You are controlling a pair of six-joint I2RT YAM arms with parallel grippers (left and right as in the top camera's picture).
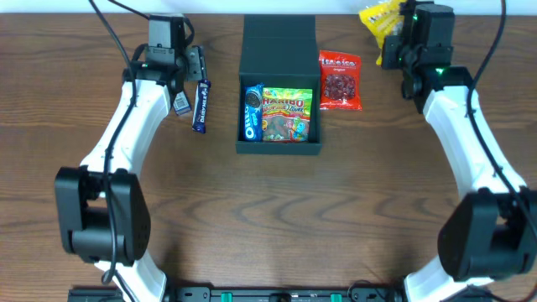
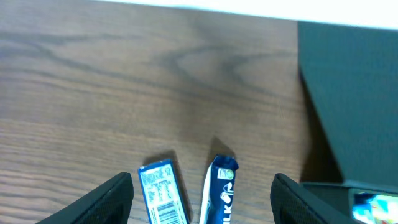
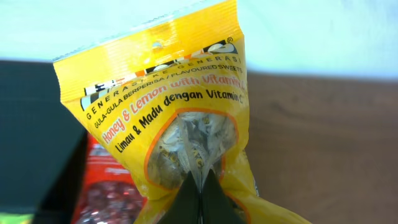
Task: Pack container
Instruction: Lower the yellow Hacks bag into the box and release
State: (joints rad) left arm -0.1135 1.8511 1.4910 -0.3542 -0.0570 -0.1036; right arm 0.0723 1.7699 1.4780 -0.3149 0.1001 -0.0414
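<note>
Next, my right gripper lets go of the yellow honey-lemon candy bag on the Haribo bag's upper half inside the container [image 1: 286,102].
The dark teal container [image 1: 280,148] stands open at mid-table, its lid [image 1: 278,38] tilted back. Inside lie an Oreo pack [image 1: 252,111] and a Haribo bag [image 1: 288,113]. My left gripper [image 1: 195,71] is open above two blue snack bars [image 1: 200,106]; in the left wrist view the bars [image 2: 221,193] lie between its fingers [image 2: 202,199]. My right gripper [image 1: 396,42] is shut on a yellow honey-lemon candy bag [image 3: 180,118], held up at the far right; the bag also shows in the overhead view [image 1: 379,21]. A red candy bag [image 1: 340,80] lies just right of the container.
The table's far edge runs just behind the lid and both grippers. The container's lid [image 2: 348,93] fills the right of the left wrist view. The red bag [image 3: 109,186] lies below the yellow one in the right wrist view.
</note>
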